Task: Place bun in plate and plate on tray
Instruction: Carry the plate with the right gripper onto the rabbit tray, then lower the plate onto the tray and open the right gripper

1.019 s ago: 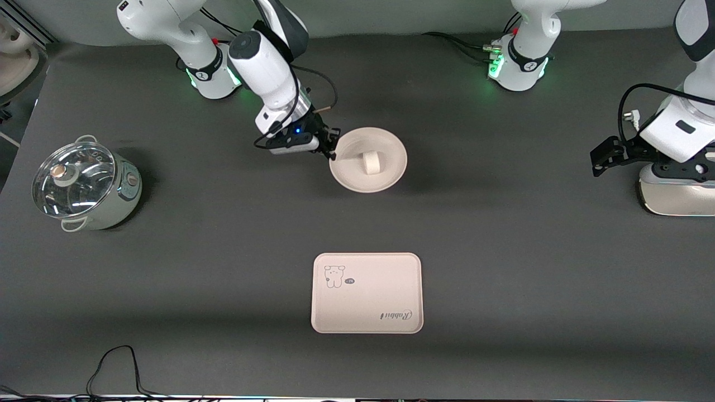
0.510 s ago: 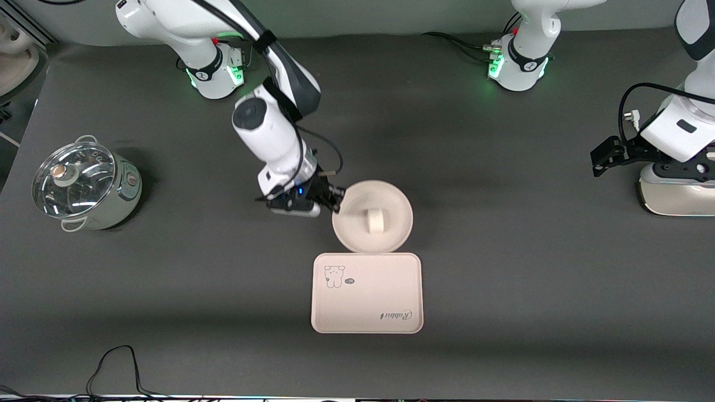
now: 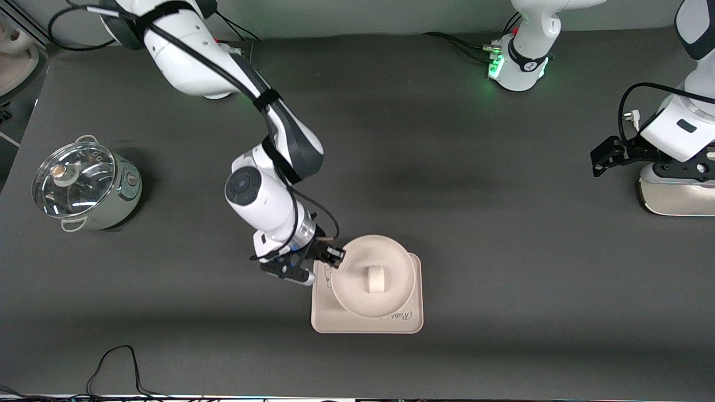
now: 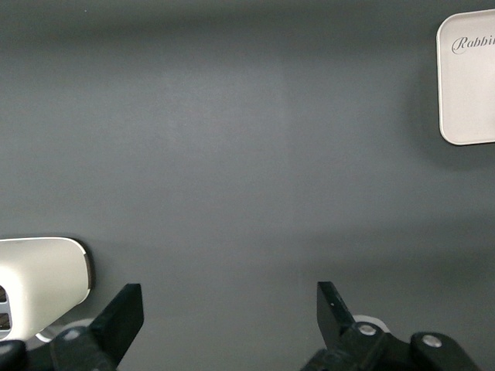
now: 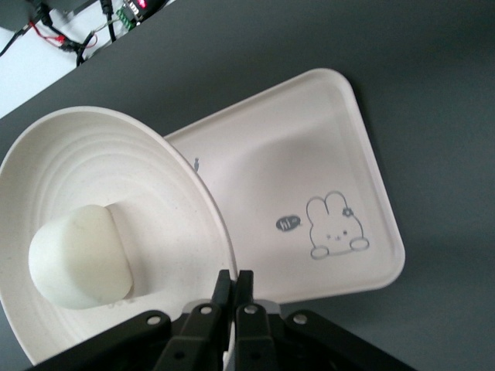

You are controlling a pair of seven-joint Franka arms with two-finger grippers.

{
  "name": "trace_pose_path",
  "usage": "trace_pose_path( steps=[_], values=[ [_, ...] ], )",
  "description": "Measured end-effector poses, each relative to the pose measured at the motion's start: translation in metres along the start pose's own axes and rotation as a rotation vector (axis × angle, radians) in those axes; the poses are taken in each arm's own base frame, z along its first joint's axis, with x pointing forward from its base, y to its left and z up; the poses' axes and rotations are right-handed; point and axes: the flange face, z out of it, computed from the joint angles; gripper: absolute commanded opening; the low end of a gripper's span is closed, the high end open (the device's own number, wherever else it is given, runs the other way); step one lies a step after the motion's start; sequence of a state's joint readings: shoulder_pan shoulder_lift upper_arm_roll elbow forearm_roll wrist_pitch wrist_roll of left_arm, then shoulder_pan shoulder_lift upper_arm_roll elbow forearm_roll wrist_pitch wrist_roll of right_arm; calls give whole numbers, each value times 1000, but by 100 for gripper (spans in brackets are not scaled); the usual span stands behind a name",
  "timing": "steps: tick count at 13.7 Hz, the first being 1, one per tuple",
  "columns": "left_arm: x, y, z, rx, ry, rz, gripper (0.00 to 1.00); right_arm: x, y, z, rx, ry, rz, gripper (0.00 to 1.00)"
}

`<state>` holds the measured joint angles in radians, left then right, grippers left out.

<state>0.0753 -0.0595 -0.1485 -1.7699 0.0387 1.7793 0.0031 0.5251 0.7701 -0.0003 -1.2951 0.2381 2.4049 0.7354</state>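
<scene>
The plate, now hanging over the tray, will be let go by my right gripper in the middle of the cream-pink tray (image 3: 372,292) (image 5: 220,213), just beside the rabbit drawing.
The round cream-white plate (image 3: 375,276) hangs over the cream-pink tray (image 3: 410,325), with the off-white bun (image 3: 374,279) lying in its middle. My right gripper (image 3: 337,255) is shut on the plate's rim, at the side toward the right arm's end of the table. In the right wrist view the fingers (image 5: 234,287) pinch the rim, the plate (image 5: 155,201) holds the bun (image 5: 77,256), and the tray (image 5: 309,154) shows its rabbit drawing under it. My left gripper (image 4: 230,303) is open and empty, waiting at the left arm's end of the table (image 3: 606,155).
A small pot with a glass lid (image 3: 84,185) stands at the right arm's end of the table. A white appliance (image 3: 676,192) sits under the left gripper. A black cable (image 3: 114,363) lies by the table's near edge. The tray's corner shows in the left wrist view (image 4: 468,85).
My right gripper has carried the plate with the bun toward the front camera, from beside the tray's upper edge to over the tray. The left arm has not moved.
</scene>
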Motion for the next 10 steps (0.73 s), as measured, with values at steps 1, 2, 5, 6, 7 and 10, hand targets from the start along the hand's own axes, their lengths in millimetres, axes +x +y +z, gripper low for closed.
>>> trace_pose_path(
  steps=[1, 2, 5, 6, 7, 10],
  values=[
    [0, 0, 0, 0, 0, 0, 100, 5, 3, 11, -3, 0, 5, 0],
    [0, 0, 0, 0, 0, 0, 100, 6, 6, 23, -10, -5, 8, 0],
    [0, 0, 0, 0, 0, 0, 100, 3, 22, 69, -22, -6, 16, 0],
    [0, 0, 0, 0, 1, 0, 100, 1, 29, 86, -28, -7, 20, 0],
    [0, 0, 0, 0, 1, 0, 100, -2, 36, 101, -34, -9, 23, 0],
    [0, 0, 0, 0, 1, 0, 100, -7, 49, 129, -44, -9, 27, 0]
  ],
)
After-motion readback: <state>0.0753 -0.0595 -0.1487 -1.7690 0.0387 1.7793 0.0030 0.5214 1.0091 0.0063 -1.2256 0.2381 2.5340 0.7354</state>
